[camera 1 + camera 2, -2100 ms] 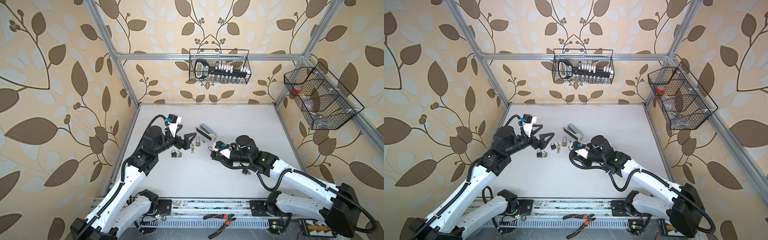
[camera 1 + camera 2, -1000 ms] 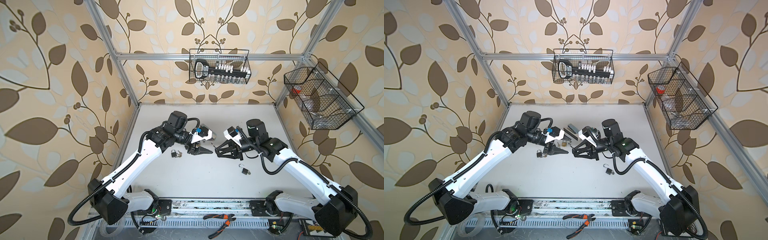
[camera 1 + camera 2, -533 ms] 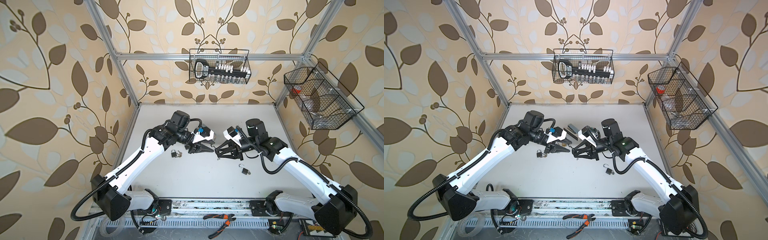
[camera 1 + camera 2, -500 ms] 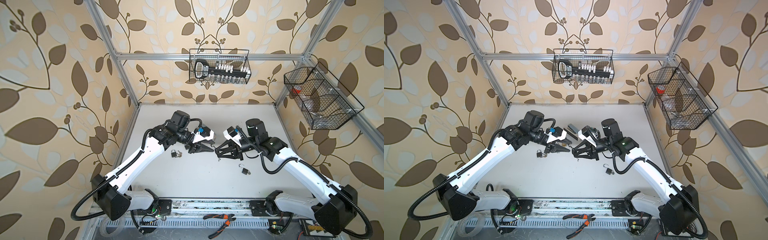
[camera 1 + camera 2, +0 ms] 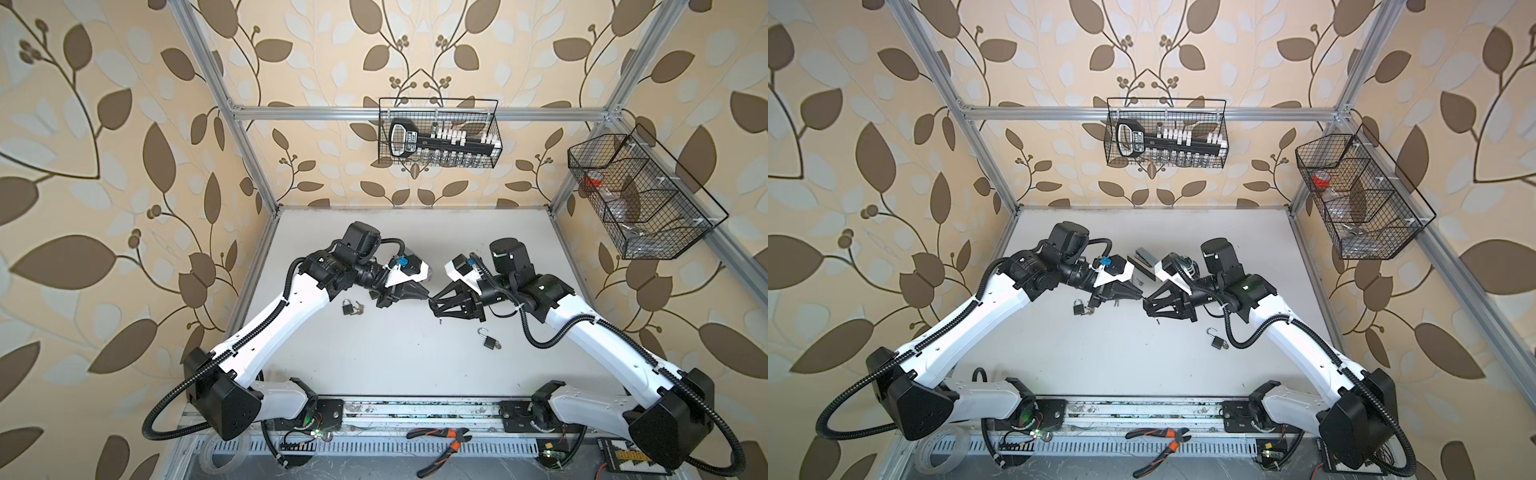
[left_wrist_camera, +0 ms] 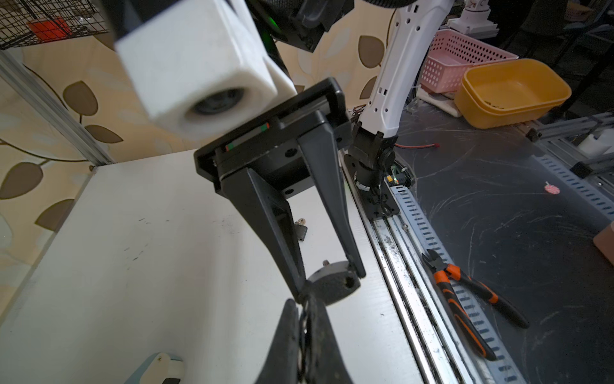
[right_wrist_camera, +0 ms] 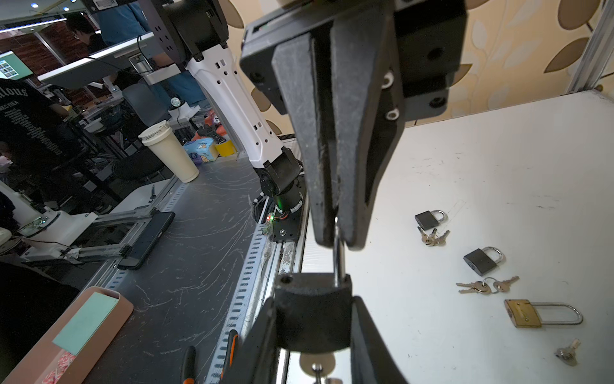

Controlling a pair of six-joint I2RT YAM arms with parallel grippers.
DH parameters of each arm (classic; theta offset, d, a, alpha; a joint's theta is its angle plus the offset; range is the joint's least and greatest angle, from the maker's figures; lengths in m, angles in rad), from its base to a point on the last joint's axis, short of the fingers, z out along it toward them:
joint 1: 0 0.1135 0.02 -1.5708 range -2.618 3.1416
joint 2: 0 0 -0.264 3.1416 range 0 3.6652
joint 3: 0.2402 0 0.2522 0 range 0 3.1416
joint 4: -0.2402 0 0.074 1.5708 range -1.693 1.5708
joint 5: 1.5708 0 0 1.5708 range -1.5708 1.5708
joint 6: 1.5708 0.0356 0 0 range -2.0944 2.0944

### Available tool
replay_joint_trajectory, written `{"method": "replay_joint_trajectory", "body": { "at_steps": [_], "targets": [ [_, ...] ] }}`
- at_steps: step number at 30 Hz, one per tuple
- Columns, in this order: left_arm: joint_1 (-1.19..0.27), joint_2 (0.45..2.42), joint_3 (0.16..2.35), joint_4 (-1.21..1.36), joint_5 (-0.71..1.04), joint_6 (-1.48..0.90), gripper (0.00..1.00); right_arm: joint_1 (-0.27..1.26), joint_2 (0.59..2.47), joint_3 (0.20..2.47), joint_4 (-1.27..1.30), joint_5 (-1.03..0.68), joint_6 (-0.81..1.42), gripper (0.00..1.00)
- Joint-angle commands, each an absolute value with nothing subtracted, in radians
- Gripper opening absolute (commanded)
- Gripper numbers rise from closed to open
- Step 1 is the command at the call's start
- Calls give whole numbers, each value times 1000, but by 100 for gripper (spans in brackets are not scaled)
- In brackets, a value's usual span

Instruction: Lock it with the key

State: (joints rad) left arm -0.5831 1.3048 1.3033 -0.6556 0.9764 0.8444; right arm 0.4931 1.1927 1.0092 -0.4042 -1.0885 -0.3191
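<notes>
I should hold the shackle with my left gripper while my right gripper, now clamping the padlock's body by its narrow sides, takes the body's broad sides (image 7: 312, 312).
A black padlock (image 7: 312, 312) hangs above the table, its body clamped between the fingers of my right gripper (image 7: 314, 306). A key (image 7: 315, 362) sticks out of the underside of the body. The steel shackle (image 7: 339, 262) stands raised, one leg in the body and the other hole empty. My left gripper (image 7: 335, 239) is shut on that shackle. In the left wrist view the padlock (image 6: 332, 282) sits between the right gripper's fingers (image 6: 345, 232), just beyond my left gripper (image 6: 304, 306). In both top views the left gripper (image 5: 426, 296) (image 5: 1141, 296) and the right gripper (image 5: 434, 305) (image 5: 1147, 307) meet tip to tip at mid-table.
Other padlocks lie on the white table: a black one with keys (image 5: 347, 307), an open one (image 5: 490, 341), a brass one (image 7: 521, 312). A key bunch (image 7: 485, 286) lies among them. A blue-grey box (image 5: 1144, 259) sits behind. Wire baskets (image 5: 438, 137) (image 5: 640, 199) hang on the walls. Pliers (image 5: 440, 446) lie on the front rail.
My left gripper's jaws have closed onto the shackle of the padlock. The right arm has lifted the padlock.
</notes>
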Motion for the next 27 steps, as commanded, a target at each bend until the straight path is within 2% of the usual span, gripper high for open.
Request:
{"method": "replay_joint_trajectory", "body": {
  "at_steps": [1, 4, 5, 11, 12, 17, 20, 23, 27],
  "targets": [
    [-592, 1280, 1328, -665, 1005, 882, 0, 490, 1178, 1037, -385, -1057, -326, 0],
    [-593, 1267, 1318, -605, 982, 772, 0, 489, 1150, 1031, -331, -1024, -284, 0],
    [-593, 1262, 1314, -571, 970, 714, 0, 490, 1142, 1027, -303, -1003, -262, 11],
    [-592, 1197, 1249, -316, 879, 276, 0, 488, 1046, 969, -95, -765, -90, 95],
    [-594, 1181, 1231, -272, 850, 196, 0, 488, 1025, 953, -46, -724, -52, 99],
    [-592, 1111, 1170, -152, 630, -106, 0, 487, 950, 889, 113, -581, 129, 99],
    [-592, 1093, 1207, -217, 484, -216, 0, 483, 933, 873, 146, -512, 184, 99],
    [-592, 1059, 1190, -178, 463, -263, 0, 476, 929, 813, 278, -478, 260, 100],
    [-587, 1002, 1121, -57, 409, -311, 0, 470, 976, 799, 394, -515, 359, 99]
  ]
}}
